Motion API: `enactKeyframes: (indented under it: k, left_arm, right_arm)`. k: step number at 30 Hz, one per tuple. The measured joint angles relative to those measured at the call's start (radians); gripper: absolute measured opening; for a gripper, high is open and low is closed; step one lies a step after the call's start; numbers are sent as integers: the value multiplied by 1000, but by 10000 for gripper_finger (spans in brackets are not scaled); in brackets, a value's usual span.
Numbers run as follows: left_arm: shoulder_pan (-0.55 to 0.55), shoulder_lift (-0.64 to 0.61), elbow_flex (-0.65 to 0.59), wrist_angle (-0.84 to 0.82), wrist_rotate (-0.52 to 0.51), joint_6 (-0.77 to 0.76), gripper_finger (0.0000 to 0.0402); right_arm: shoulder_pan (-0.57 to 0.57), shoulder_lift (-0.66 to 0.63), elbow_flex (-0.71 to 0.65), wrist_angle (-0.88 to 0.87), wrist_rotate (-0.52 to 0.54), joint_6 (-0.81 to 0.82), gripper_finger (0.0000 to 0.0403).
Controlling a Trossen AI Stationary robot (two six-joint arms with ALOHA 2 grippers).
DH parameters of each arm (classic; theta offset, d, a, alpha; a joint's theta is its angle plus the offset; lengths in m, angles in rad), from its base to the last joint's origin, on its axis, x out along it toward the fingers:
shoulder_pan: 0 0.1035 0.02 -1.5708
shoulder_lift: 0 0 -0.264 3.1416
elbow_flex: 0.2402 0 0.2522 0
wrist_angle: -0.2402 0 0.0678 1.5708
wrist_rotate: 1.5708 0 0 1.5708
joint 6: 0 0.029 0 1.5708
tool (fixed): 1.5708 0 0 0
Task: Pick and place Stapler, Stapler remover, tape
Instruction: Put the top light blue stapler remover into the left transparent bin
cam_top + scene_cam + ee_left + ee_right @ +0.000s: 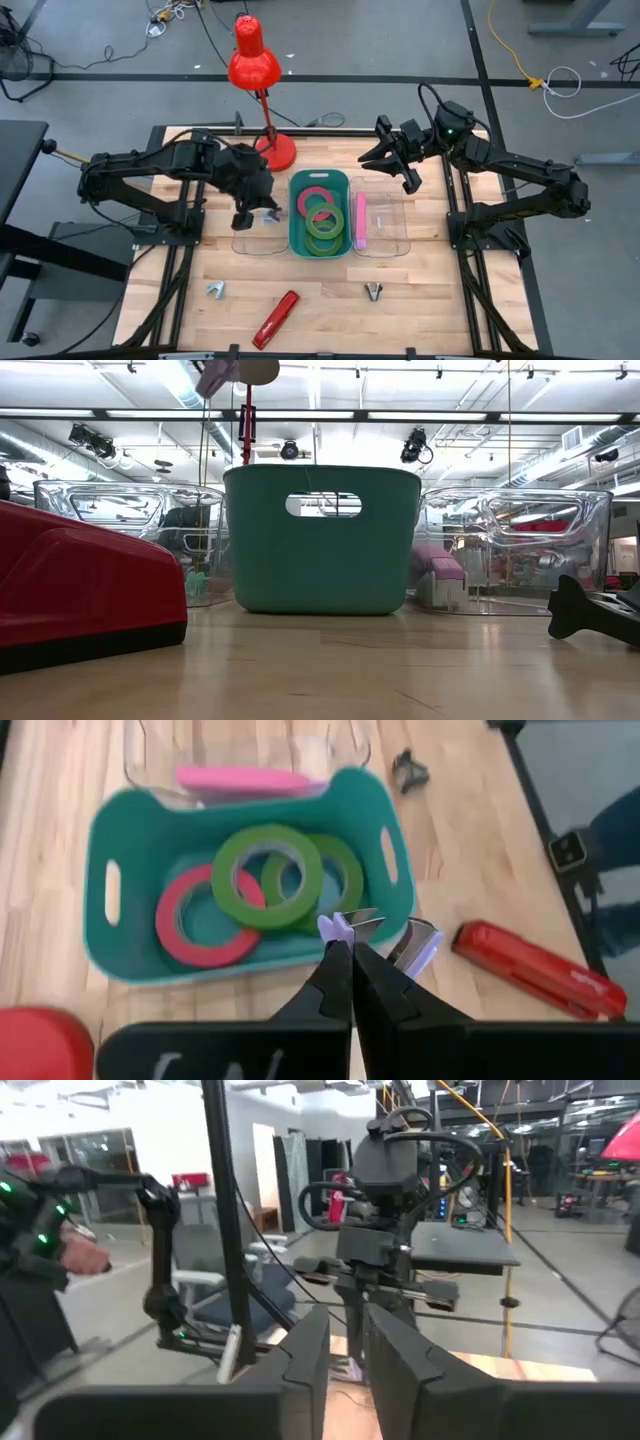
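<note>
The lavender staple remover, now hanging beside the teal bin, will be let go by my left gripper inside the front part of the clear container (263, 236) nearest the red lamp.
My left gripper (256, 207) is shut on a lavender and silver staple remover (345, 927). It hangs above the left clear container (250, 240), beside the teal bin (320, 215). The bin holds green tape rolls (322, 222) and a red tape roll (314, 199). A pink stapler (360, 220) lies in the right clear container (385, 225). A red stapler (277, 318) and two more staple removers (215, 290) (373, 291) lie on the table near the front. My right gripper (388, 162) is nearly closed and empty, held up over the table's far right. My left gripper pinches the staple remover by its lavender handle part (336, 928) between its two fingertips (352, 965). The fingers come from above, slanting down. The remover's silver claws (366, 920) stick out past the tips, and it is lifted clear of the container and table.
A red desk lamp (255, 65) stands on its base (280, 152) at the far edge, just behind the left container. In the low view the red stapler (90, 595) lies close at the left and a dark staple remover (590, 615) at the right.
</note>
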Motion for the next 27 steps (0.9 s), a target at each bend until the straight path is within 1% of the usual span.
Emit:
enactKeyframes:
  k: [3,9,12,14,21,27]
  left_arm:
    - [5,0,0,-28,-5,3,0]
    - [8,-1,-19,-9,-28,-17,0]
    - [8,1,-75,-4,-29,-32,0]
    - [6,0,-118,5,-23,-35,0]
    - [8,1,-279,94,-4,-59,0]
    - [8,1,-369,142,-5,-92,0]
  right_arm:
    - [0,-1,0,-25,42,-27,46]
    - [-2,-29,0,-58,91,-37,5]
    - [-2,-54,0,-96,105,-69,4]
    - [-2,-77,0,-129,133,-79,4]
    - [-2,-167,0,-263,204,-120,1]
    - [-2,-240,0,-389,263,-113,1]
